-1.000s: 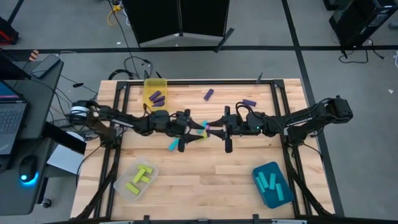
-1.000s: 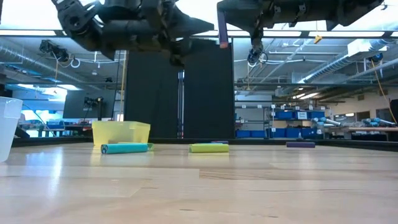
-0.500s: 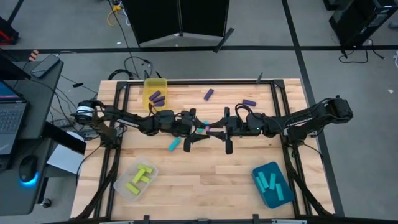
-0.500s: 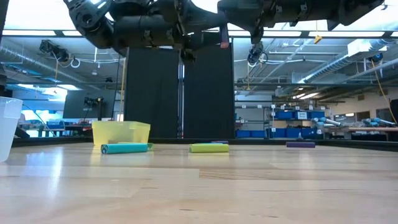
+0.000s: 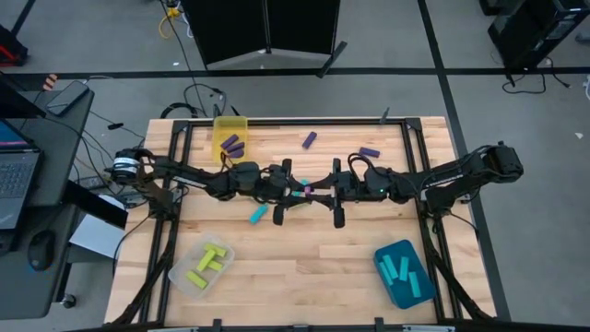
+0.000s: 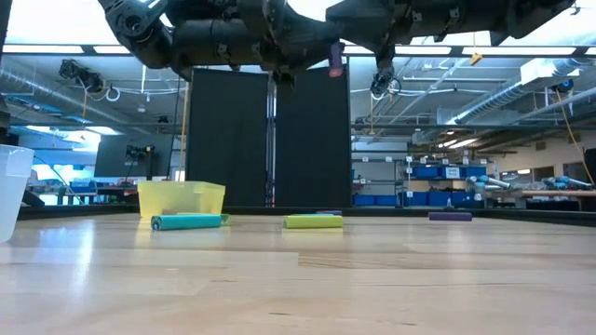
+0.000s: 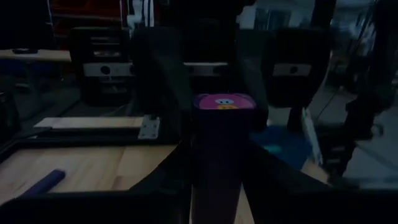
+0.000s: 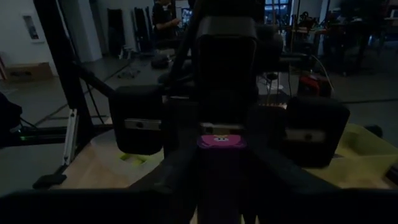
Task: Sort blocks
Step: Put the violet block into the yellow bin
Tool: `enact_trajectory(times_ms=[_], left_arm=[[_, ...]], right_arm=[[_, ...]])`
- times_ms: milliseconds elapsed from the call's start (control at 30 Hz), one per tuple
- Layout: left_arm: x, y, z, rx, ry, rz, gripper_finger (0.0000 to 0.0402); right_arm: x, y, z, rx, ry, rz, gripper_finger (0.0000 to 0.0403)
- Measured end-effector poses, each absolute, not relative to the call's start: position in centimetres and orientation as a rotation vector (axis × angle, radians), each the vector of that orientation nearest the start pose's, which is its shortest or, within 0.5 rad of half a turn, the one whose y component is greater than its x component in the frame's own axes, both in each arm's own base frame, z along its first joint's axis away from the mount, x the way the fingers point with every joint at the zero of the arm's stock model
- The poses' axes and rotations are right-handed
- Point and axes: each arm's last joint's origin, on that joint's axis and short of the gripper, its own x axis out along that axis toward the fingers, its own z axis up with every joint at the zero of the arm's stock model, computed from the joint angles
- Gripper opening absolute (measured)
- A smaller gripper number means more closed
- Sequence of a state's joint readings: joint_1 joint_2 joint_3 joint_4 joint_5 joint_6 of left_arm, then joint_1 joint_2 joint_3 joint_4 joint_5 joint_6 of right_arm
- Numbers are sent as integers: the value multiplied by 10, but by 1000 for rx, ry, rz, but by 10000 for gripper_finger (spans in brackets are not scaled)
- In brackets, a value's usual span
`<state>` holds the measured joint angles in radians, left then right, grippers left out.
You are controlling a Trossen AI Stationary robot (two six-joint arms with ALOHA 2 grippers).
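Next, my left gripper lets go of the stickered purple block among the purple blocks in the yellow bin [image 5: 233,148].
A purple block [image 5: 309,191] stands upright in mid-air over the table's middle, between my two grippers. They meet there, both level. My left gripper [image 5: 297,191] reaches in from the left and my right gripper [image 5: 320,191] from the right. Each is shut on the block. The block's top end carries a pink sticker, seen in the left wrist view [image 7: 224,101] and in the right wrist view [image 8: 221,142]. Its lower end [image 6: 335,67] pokes out below the dark fingers. Loose blocks lie flat on the table: a cyan one [image 5: 258,214], a yellow-green one [image 6: 312,221] and two purple ones [image 5: 310,140], [image 5: 369,152]. My left gripper pinches the purple block's shaft [image 7: 217,180] below its top end, one finger on each side. The fingers come level from the table's left and lie across the upright block. The block is clear of the table. My right gripper pinches the same block just under its stickered top [image 8: 221,158], between its two fingers. They come level from the table's right, across the block. The block stays upright, high above the table.
A yellow bin [image 5: 230,124] with purple blocks stands at the far left. A clear bin [image 5: 189,281] with yellow-green blocks is at the near left. A teal bin [image 5: 392,290] with cyan blocks is at the near right. Bare wood lies between the two near bins.
My left gripper has moved toward the table's right, up to my right gripper, and has taken hold of the purple block there. My right gripper and the block have kept still.
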<state>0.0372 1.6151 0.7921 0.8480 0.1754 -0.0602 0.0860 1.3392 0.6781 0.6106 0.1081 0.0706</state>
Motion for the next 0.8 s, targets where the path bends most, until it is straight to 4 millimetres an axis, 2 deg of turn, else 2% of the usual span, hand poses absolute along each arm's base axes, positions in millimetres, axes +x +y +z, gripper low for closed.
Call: enact_trajectory(times_ms=[67, 200, 267, 367, 467, 600, 800], left_arm=[[336, 8, 231, -26, 17, -129, 116], [323, 12, 239, 98, 141, -1, 116], [314, 13, 248, 155, 215, 60, 116], [297, 18, 267, 193, 342, 141, 116], [275, 29, 278, 168, 544, 228, 116], [242, 55, 284, 95, 784, 402, 116], [202, 109, 273, -39, 1024, 601, 116]], right_arm=[[285, 21, 251, 64, 65, -41, 166], [278, 18, 255, 54, 97, -89, 236], [273, 17, 258, 48, 111, -120, 255], [265, 15, 264, 19, 124, -173, 262], [259, 13, 265, 6, 161, -219, 243], [257, 12, 260, 4, 215, -244, 193], [265, 9, 250, 28, 251, -261, 114]])
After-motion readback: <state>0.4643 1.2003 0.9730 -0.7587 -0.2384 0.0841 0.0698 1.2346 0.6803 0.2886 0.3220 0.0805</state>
